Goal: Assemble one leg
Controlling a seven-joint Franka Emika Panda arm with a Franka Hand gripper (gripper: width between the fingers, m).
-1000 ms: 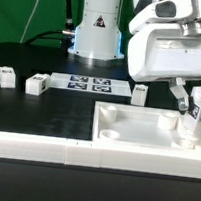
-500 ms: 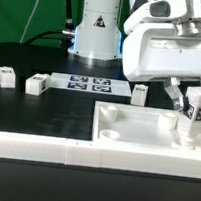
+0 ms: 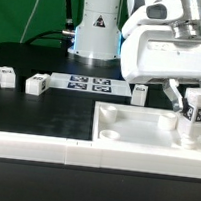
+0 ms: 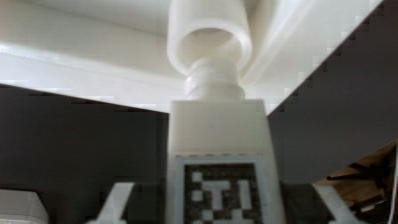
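Note:
The leg held just above the round socket at the white tray-like piece's near corner [image 3: 184, 139] [image 4: 212, 50] still needs to go down into it, and will stay there as my gripper then lets go of it.
My gripper [image 3: 191, 106] is shut on the leg [image 3: 196, 116], a stubby white post with a square marker tag on its side. It holds the leg upright over the near right corner of the large white tray-like piece [image 3: 136, 130]. In the wrist view the leg [image 4: 222, 150] fills the middle with its tag facing the camera. Its narrow end meets a round socket [image 4: 212, 45] of the tray-like piece. The fingertips [image 4: 125, 200] show on either side of the leg.
Three more small white tagged parts lie on the black table: one at the exterior view's far left [image 3: 7, 76], one beside it [image 3: 36, 84], one near the middle [image 3: 139, 93]. The marker board [image 3: 88, 84] lies between them. The robot base [image 3: 99, 28] stands behind.
The gripper has moved slightly toward the exterior view's left and a little down, carrying the leg with it. The loose parts have not moved.

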